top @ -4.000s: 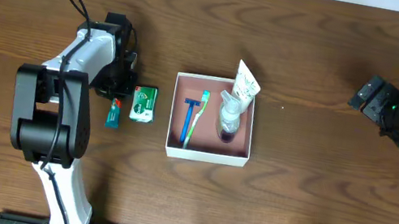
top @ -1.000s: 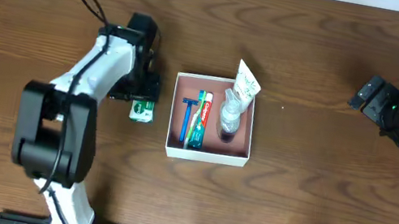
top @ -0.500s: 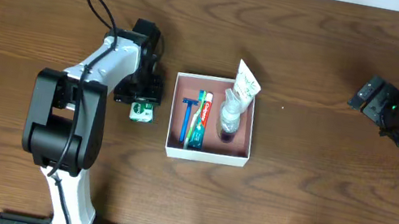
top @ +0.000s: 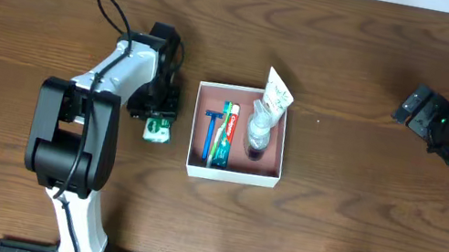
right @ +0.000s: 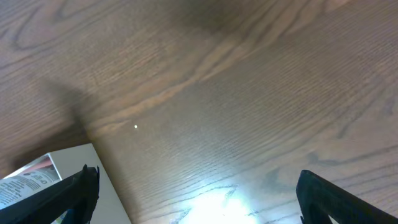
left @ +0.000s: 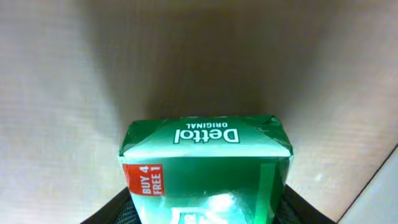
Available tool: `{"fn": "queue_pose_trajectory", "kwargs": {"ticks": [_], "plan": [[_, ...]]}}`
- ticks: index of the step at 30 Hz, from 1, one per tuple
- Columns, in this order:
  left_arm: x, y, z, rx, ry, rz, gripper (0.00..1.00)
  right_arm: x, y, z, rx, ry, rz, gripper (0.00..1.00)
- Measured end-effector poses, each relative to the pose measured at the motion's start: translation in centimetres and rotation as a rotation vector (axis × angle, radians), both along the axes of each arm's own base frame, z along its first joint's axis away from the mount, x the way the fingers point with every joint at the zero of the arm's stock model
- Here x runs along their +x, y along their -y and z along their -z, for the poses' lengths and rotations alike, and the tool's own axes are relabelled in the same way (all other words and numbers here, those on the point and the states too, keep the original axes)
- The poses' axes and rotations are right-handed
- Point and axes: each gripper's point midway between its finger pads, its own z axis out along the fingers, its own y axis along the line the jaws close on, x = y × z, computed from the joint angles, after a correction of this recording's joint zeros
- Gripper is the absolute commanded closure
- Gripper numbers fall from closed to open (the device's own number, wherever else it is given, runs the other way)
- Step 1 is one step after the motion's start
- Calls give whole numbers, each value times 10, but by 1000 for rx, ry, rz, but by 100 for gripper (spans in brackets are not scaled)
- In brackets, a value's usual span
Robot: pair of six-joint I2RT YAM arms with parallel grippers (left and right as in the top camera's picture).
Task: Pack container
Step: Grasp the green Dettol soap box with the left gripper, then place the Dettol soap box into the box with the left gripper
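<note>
The green Dettol soap box, now beside the container, will be released by my left gripper on top of the blue razor in the container (top: 218,123).
The container (top: 232,176) is a shallow white box with a reddish-brown floor at the table's middle. It holds a blue razor (top: 209,134), a toothpaste tube (top: 224,137), a clear bottle (top: 258,130) and a white tube (top: 277,93) leaning on its far right corner. A green Dettol soap box (top: 158,131) lies left of the container. My left gripper (top: 158,114) is shut on the soap box (left: 205,165), a finger pressed on each side. My right gripper (top: 418,106) is open and empty, high at the far right.
The right wrist view shows bare wood between the open fingers (right: 199,193) and a corner of the container (right: 74,163) at the lower left. The left arm's base (top: 62,153) stands at the front left.
The toothpaste tube went from the table into the container. My left gripper then came back onto the soap box, which has now shifted and tilted slightly. The right arm has not moved.
</note>
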Motion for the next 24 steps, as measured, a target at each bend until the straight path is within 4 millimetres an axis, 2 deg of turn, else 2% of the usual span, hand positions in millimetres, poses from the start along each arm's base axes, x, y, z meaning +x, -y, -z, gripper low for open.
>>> {"fn": "queue_pose_trajectory", "kwargs": {"ticks": [3,5,8,11,13,15,17,19,22,24], "plan": [[-7,-1,-12,2,-13,-3,60,0,0,0,0,0,1,1],[-5,1,-33,-4,26,2,60,0,0,0,0,0,1,1],[5,11,-80,-38,171,15,60,0,0,0,0,0,1,1],[6,35,-140,-94,348,49,60,0,0,0,0,0,0,1],[2,53,-168,-134,436,79,60,0,0,0,0,0,1,1],[-1,71,-185,-167,493,104,59,0,0,0,0,0,1,1],[-2,91,-191,-198,522,127,59,0,0,0,0,0,0,1],[-1,107,-188,-217,524,134,60,0,0,0,0,0,1,1],[-4,123,-167,-214,480,130,60,0,0,0,0,0,1,1],[-6,130,-145,-193,429,128,59,0,0,0,0,0,1,1]]}}
